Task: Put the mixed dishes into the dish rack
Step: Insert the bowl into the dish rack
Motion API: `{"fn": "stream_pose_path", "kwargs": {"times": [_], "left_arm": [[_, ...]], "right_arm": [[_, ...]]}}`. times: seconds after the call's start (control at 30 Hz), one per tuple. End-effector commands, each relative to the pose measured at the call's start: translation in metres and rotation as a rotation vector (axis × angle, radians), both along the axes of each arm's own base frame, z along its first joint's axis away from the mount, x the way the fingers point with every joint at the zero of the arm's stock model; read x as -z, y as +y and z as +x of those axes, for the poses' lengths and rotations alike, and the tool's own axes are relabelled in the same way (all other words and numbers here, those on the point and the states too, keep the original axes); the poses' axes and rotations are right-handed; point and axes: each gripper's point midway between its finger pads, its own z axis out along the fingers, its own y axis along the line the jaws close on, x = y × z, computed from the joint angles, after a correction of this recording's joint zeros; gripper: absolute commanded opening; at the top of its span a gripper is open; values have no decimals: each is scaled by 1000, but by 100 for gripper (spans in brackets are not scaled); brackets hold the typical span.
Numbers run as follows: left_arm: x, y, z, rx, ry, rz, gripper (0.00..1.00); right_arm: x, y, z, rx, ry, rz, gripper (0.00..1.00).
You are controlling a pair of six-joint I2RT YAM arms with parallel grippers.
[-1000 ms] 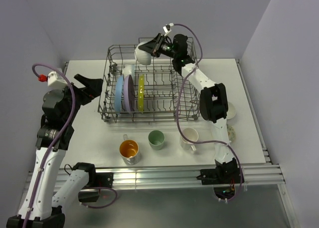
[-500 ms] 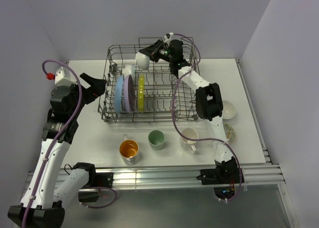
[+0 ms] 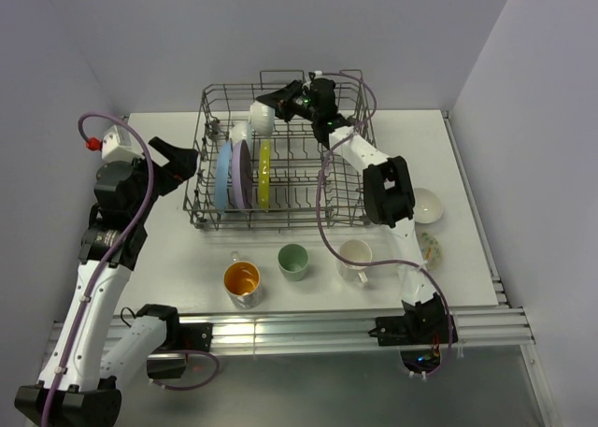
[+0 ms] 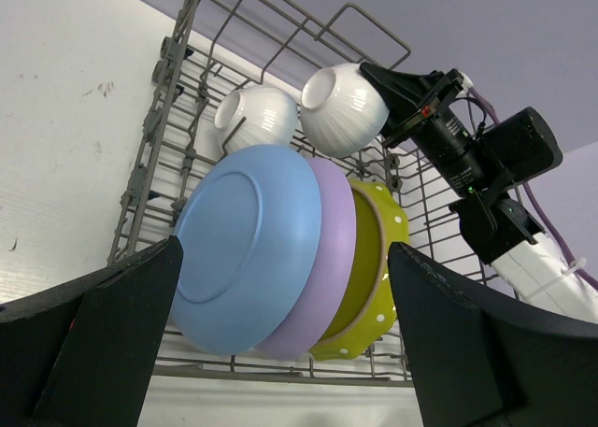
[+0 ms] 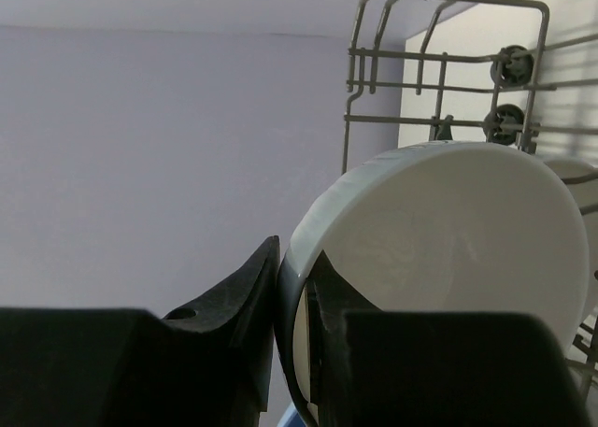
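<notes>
I need to let go of the white bowl in my right gripper, now held over the rack, in the dish rack [image 3: 271, 133], just behind the yellow-green plate.
The dish rack [image 3: 280, 223] stands mid-table with a blue plate [image 3: 222, 175], a lavender plate [image 3: 241, 173] and a yellow-green plate [image 3: 264, 173] upright in it. One white bowl [image 3: 239, 133] rests behind them. My right gripper [image 3: 280, 102] is shut on the rim of a second white bowl [image 3: 261, 117], held over the rack's far left part. In the right wrist view its fingers pinch that bowl [image 5: 448, 231]. My left gripper [image 3: 173, 161] hangs open left of the rack, facing the plates [image 4: 248, 249].
An orange-inside cup [image 3: 241, 279], a pale green cup [image 3: 292, 261] and a white mug [image 3: 355, 255] stand in front of the rack. Right of the rack lie a white bowl [image 3: 427, 204] and a floral bowl [image 3: 432, 248]. Walls close in behind and at both sides.
My right gripper has carried the white bowl left and down toward the bowl in the rack. The left arm sank a little, then held still.
</notes>
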Motion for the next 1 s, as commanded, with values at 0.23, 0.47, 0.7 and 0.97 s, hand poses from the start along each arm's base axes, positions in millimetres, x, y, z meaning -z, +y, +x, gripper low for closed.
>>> {"fn": "stream_pose_path", "kwargs": {"times": [0.23,0.47,0.7,0.97], "left_arm": [[-6,3,-12,-15,-50,-19,99],[-10,3,-14,-13,-64,-20,99],[-9,2,-17,-7,-71,-39,99],[-10,2,-20,-5,-64,-40,99]], "right_arm": [[-19,-3,-8,48,79,31,0],[-4,-10,-8,82,147,-5,0],[18,-13,-9,101,209,-38,0],[51,-16,-5,130,281,-69,0]]}}
